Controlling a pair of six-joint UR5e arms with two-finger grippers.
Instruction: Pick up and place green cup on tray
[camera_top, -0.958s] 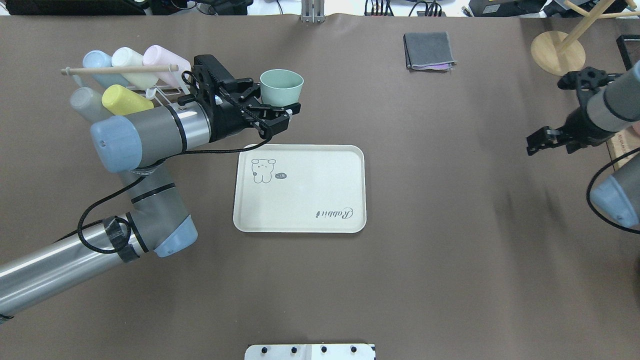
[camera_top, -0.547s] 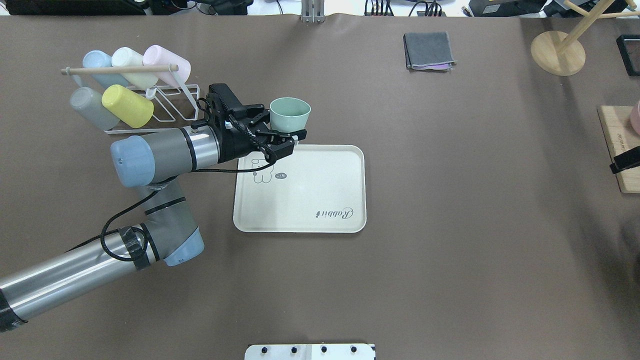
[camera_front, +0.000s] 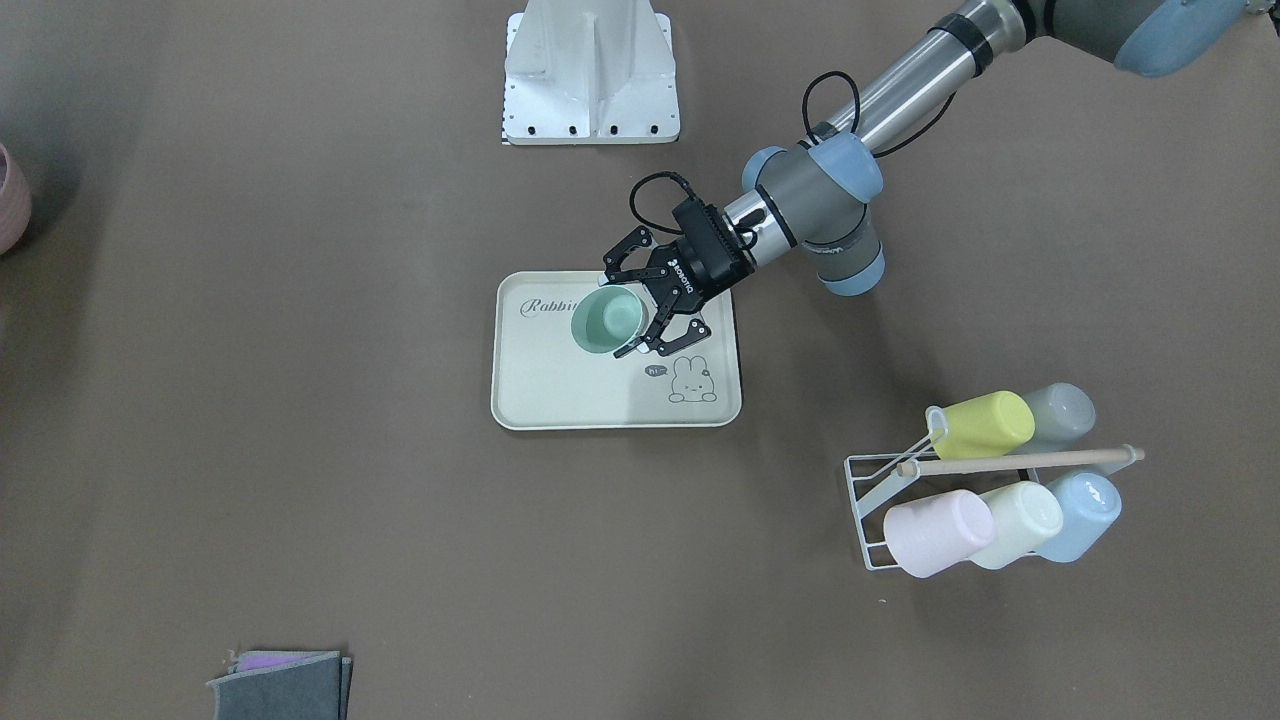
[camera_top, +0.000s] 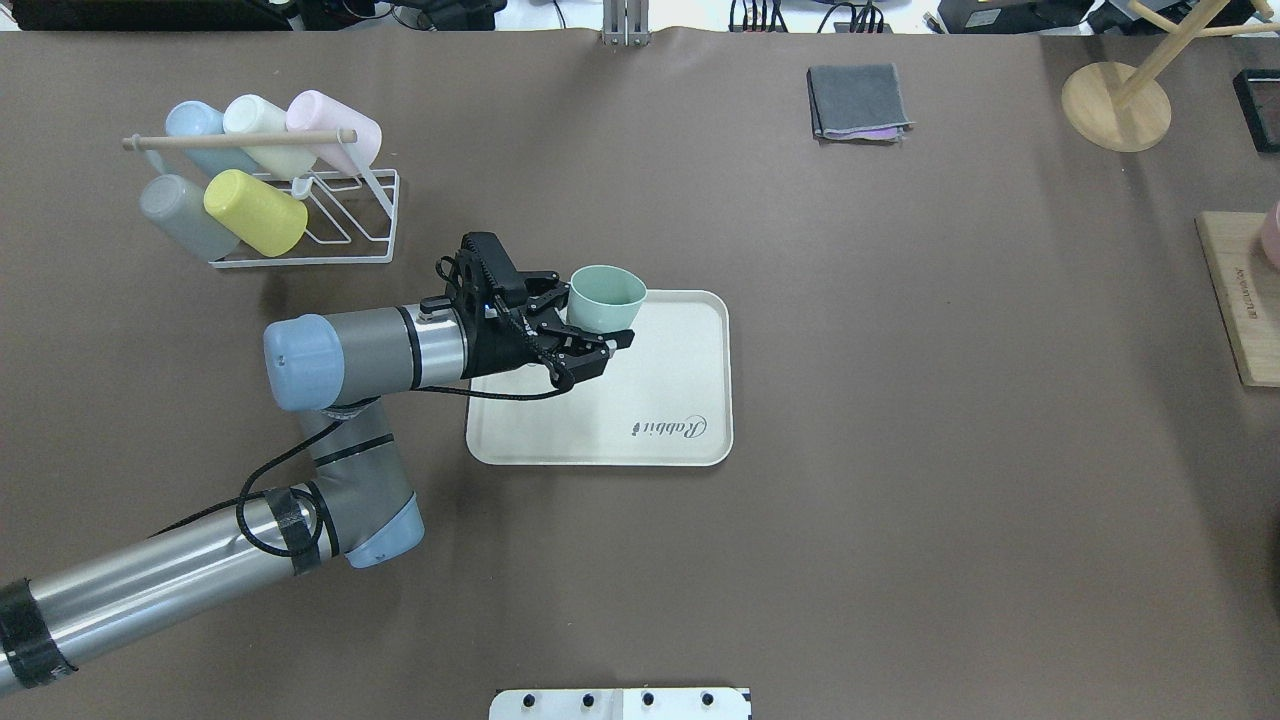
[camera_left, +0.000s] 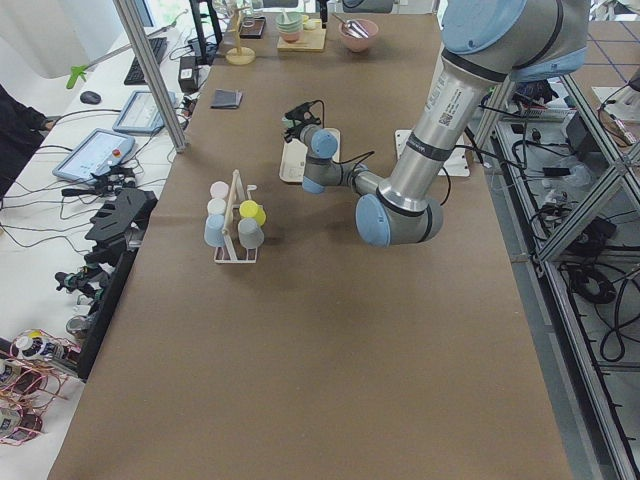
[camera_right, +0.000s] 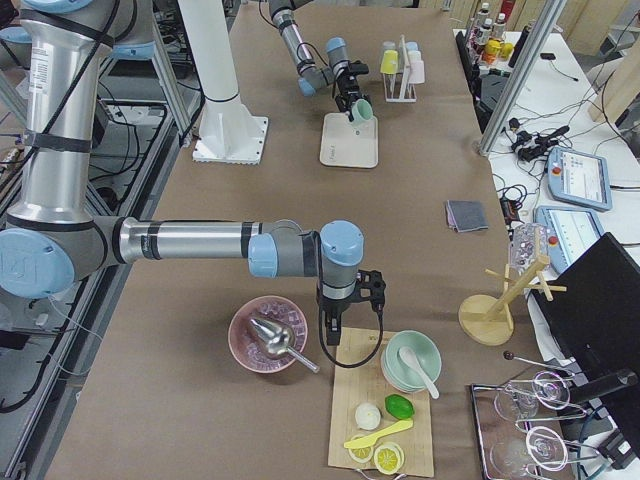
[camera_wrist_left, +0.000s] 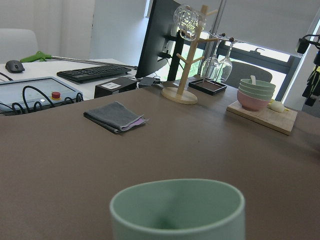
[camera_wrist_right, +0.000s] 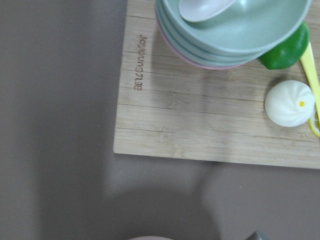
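The green cup will go down from my left gripper on the tray (camera_front: 603, 318) beside the Rabbit lettering.
The green cup (camera_top: 606, 298) is a mint tumbler, held upright with its mouth up in my left gripper (camera_top: 595, 310). The gripper is shut on its sides. It hangs over the far middle part of the cream "Rabbit" tray (camera_top: 660, 370). The front view shows the cup (camera_front: 607, 320) between the fingers of the left gripper (camera_front: 615, 318), over the tray (camera_front: 560, 390). The left wrist view shows the cup's rim (camera_wrist_left: 177, 200). My right gripper (camera_right: 340, 325) shows in the exterior right view, over a wooden board; I cannot tell its state.
A white wire rack (camera_top: 300, 215) with several pastel cups stands at the far left. A grey folded cloth (camera_top: 858, 100) and a wooden stand (camera_top: 1115, 105) lie at the back right. A wooden board (camera_top: 1240, 300) with stacked bowls (camera_wrist_right: 235, 30) is at the right edge.
My left arm carried the green cup from beside the rack toward me and right, to over the tray. My right arm withdrew out of the overhead view to the right.
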